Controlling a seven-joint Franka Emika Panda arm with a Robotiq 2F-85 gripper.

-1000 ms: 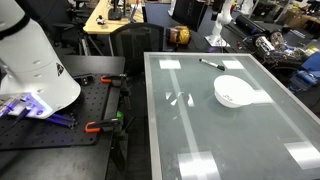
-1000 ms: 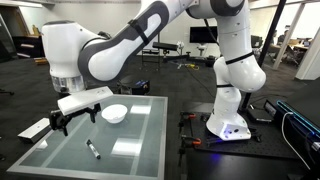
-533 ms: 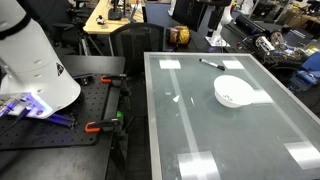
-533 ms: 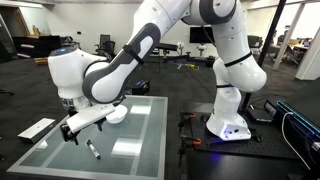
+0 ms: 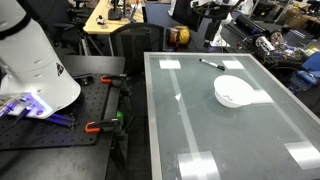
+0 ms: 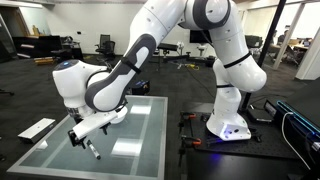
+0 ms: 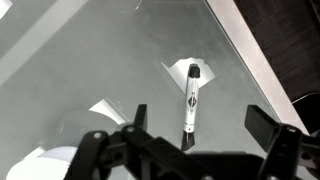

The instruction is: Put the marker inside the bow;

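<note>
The black and white marker is next, and my gripper needs to go to it and close on the middle of its white body (image 5: 212, 64) (image 7: 192, 104), at the dark print.
A black and white marker (image 5: 211, 65) lies flat on the glass table (image 5: 200, 130), near one end. It also shows in an exterior view (image 6: 93, 151) and in the wrist view (image 7: 190, 100). A white bowl (image 5: 234, 91) stands on the table, apart from the marker; in an exterior view (image 6: 119, 112) the arm mostly hides it. My gripper (image 6: 86, 136) is open and empty, low over the marker. In the wrist view the fingers (image 7: 200, 125) straddle the marker's near end without touching it.
The robot base (image 5: 30, 60) stands on a black bench beside the table, with orange clamps (image 5: 100, 126) along the bench edge. The table edge (image 7: 260, 60) runs close beside the marker. Office desks and chairs fill the background.
The arm has come down over the marker. The gripper stays open. The marker and bowl have not moved.
</note>
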